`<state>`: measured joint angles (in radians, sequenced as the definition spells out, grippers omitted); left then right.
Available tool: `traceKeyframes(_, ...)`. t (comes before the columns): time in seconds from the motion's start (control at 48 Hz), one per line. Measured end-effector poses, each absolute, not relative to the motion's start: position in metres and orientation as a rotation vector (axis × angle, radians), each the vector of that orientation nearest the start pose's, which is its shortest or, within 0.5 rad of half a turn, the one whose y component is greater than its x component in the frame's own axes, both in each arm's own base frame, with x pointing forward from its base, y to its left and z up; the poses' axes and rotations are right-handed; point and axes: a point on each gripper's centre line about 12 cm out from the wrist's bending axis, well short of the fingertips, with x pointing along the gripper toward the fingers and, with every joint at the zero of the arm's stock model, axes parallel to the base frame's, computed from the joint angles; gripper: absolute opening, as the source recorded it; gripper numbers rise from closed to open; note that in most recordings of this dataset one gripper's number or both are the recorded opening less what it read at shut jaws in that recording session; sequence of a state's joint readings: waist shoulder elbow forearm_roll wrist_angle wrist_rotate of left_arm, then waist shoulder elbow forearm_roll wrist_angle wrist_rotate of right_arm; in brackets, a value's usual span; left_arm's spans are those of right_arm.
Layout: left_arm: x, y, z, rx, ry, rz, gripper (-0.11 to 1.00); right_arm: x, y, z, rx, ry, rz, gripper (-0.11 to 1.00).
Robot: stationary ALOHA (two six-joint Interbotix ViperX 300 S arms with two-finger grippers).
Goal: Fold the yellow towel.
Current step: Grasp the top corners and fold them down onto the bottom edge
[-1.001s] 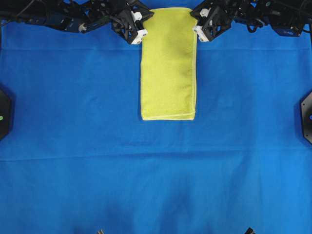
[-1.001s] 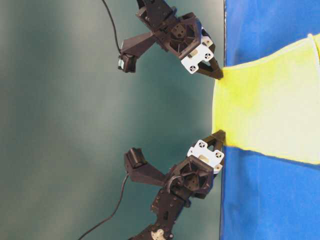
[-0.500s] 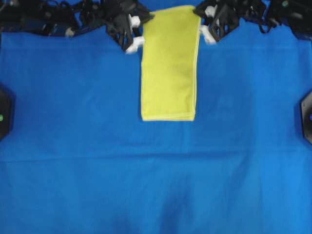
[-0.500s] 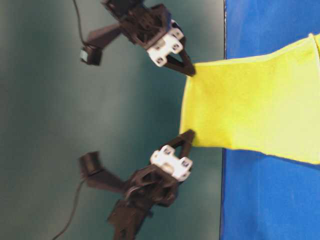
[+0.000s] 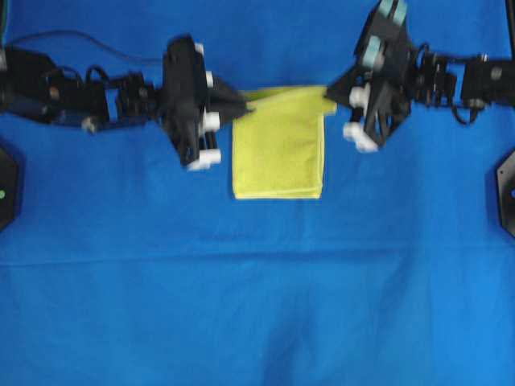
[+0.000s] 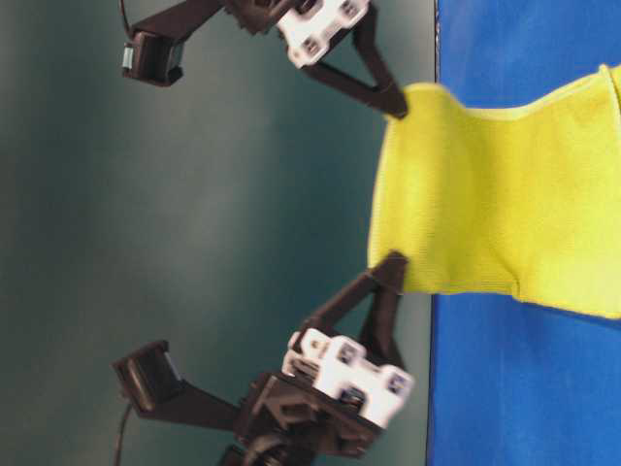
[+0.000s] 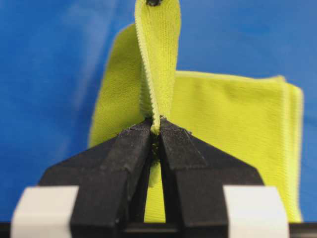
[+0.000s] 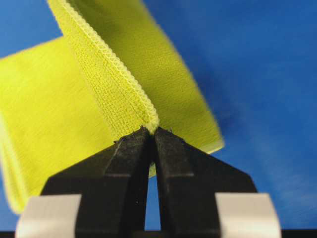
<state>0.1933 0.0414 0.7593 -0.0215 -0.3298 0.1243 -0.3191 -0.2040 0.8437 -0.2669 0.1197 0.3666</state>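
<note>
The robot's left gripper needs to release its corner of the yellow towel, now raised clear of the surface, on the flat part of the towel (image 5: 245, 174) just short of the towel's near edge.
The yellow towel (image 5: 278, 149) lies as a narrow folded strip on the blue cloth, and its far end is lifted and curled over toward the near end. My left gripper (image 5: 241, 101) is shut on the far left corner of the yellow towel (image 7: 156, 74). My right gripper (image 5: 328, 90) is shut on the far right corner of the yellow towel (image 8: 114, 89). In the table-level view both grippers, one (image 6: 396, 102) above and one (image 6: 391, 264) below, hold the raised edge of the yellow towel (image 6: 495, 194) clear of the surface. The near edge stays flat.
A large blue cloth (image 5: 257, 289) covers the whole table. Black mounts sit at the left edge (image 5: 6, 185) and right edge (image 5: 507, 193). Both arms reach inward over the upper part of the cloth.
Both grippers have carried the towel's far end up and toward the near edge, so the strip seen from overhead is now about half as long. Both arms moved toward the near side.
</note>
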Motion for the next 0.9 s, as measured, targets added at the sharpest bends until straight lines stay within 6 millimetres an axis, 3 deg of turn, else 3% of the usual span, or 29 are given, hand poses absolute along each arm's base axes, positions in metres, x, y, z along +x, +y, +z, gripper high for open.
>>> traceKeyframes(0.209, 0.380, 0.048, 0.130, 0.066, 0.547, 0.101, 0.03, 0.310, -0.082, 0.153, 0.213, 0.795, -0.317, 0.03)
traceKeyframes(0.521, 0.380, 0.035, 0.087, 0.064, 0.656, 0.063, 0.03, 0.323, -0.070, 0.120, 0.253, 0.818, -0.275, 0.03)
traceKeyframes(0.897, 0.386, 0.032, 0.087, 0.070, 0.646, 0.054, 0.03, 0.327, -0.063, 0.114, 0.270, 0.809, -0.257, 0.03)
